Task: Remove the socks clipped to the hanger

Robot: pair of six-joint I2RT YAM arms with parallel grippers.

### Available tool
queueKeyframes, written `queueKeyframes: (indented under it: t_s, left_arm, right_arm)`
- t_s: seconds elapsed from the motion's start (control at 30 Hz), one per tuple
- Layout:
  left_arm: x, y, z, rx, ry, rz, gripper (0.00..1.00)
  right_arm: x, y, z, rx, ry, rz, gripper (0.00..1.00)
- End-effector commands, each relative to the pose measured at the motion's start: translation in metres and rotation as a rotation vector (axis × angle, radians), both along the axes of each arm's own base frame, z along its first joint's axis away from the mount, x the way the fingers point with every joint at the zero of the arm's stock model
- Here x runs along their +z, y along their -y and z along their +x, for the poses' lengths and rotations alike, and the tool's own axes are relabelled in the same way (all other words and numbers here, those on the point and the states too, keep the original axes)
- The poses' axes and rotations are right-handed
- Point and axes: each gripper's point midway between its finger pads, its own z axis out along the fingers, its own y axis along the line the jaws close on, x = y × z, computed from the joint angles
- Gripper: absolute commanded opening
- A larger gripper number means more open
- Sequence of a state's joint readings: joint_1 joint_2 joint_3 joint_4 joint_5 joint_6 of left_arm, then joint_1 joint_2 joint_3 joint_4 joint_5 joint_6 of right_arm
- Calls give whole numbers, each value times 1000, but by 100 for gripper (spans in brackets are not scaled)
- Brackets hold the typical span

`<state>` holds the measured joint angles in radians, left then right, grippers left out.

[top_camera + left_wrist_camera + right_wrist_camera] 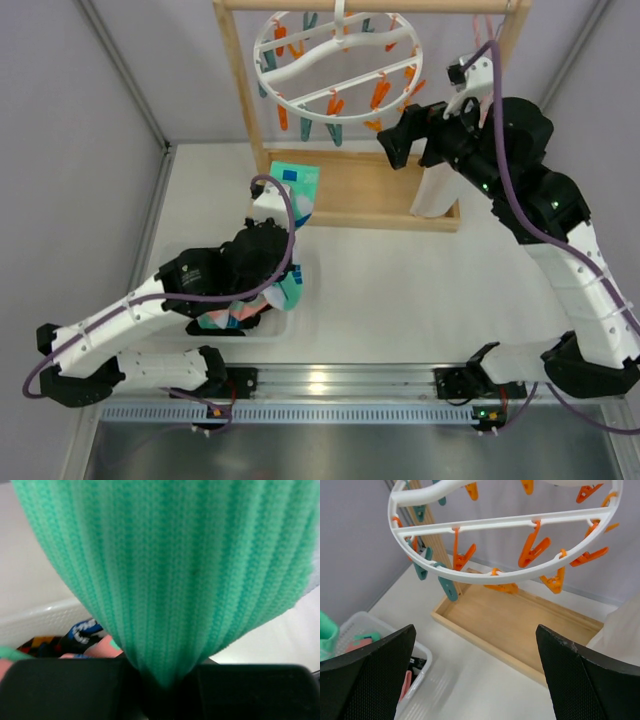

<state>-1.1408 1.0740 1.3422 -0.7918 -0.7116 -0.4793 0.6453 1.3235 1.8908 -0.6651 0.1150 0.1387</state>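
Note:
Next, the left gripper lets go of the teal-green sock on top of the other socks in the white bin point(257, 303).
A teal-green sock point(170, 570) fills the left wrist view, its end pinched in my left gripper point(165, 680), which is shut on it. From above, that sock point(297, 185) is held over the table beside the white bin point(170, 255), with the left gripper point(283, 222) just below it. The round white hanger point(335, 65) hangs from the rack's top bar; the orange and teal pegs I can see on the hanger point(505, 522) carry nothing. My right gripper point(475, 675) stands wide open below the ring, and the right gripper point(395, 150) touches nothing.
Other socks point(225, 318) lie in the bin, under the left arm. The wooden rack's tray base point(520, 625) sits beneath the hanger. A white garment point(432, 190) hangs at the rack's right end, close to the right arm.

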Motion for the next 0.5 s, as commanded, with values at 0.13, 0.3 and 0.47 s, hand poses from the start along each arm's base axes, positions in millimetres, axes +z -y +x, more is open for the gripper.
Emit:
queueKeyframes:
  t_s: [0.13, 0.3, 0.47]
  left_arm:
    - [-26, -72, -20, 197, -95, 61, 0]
    - [-45, -104, -11, 330, -115, 58, 0]
    - [-75, -135, 4, 488, -158, 94, 0]
  right_arm:
    - [4, 9, -18, 20, 21, 80, 99]
    - [-8, 12, -21, 21, 3, 70, 100]
    - [-20, 10, -23, 34, -12, 62, 99]
